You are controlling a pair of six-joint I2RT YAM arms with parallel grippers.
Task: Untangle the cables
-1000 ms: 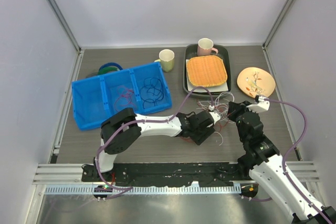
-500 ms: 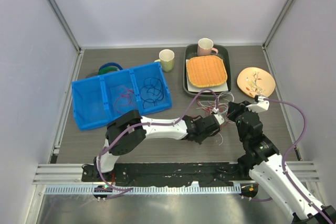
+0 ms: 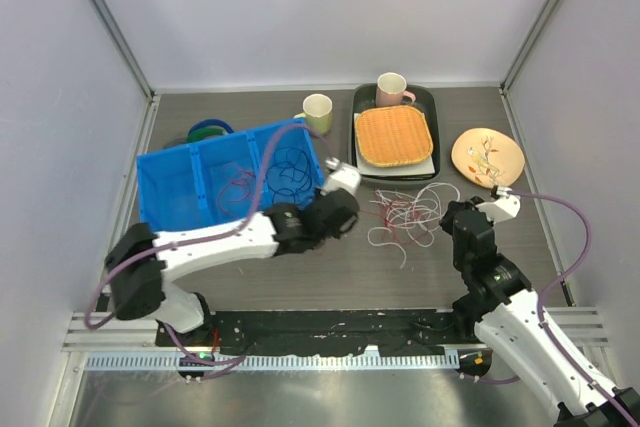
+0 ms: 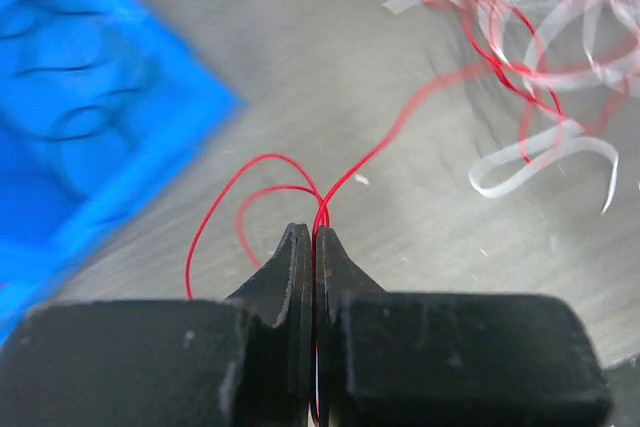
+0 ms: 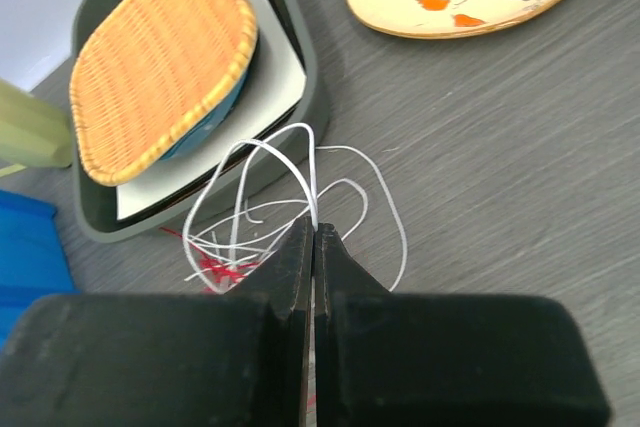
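Observation:
My right gripper is going to let go of the white cable on the table [image 5: 272,225] just in front of the dark tray.
A tangle of red and white cables [image 3: 405,215] lies on the table in front of the tray. My left gripper [image 3: 345,215] is shut on a red cable [image 4: 400,122], which stretches from its tips [image 4: 315,235] back to the tangle [image 4: 540,37]. It hovers by the right end of the blue bin [image 3: 170,197]. My right gripper [image 3: 455,217] is shut on a white cable [image 5: 316,177] at the tangle's right edge. Red cables [image 3: 238,187] lie in the bin's middle compartment and dark blue cables [image 3: 290,172] in its right one.
A dark tray [image 3: 357,152] holds a woven orange basket [image 3: 395,135] and a pink mug [image 3: 392,90]. A pale green mug [image 3: 317,114] stands left of it. A painted plate [image 3: 487,155] sits at the right. A green-and-blue coil [image 3: 208,130] lies behind the bin.
My left gripper shut on the red cable inside the tangle and swung left toward the blue bin, drawing the red strand out. The right gripper kept its hold and barely moved.

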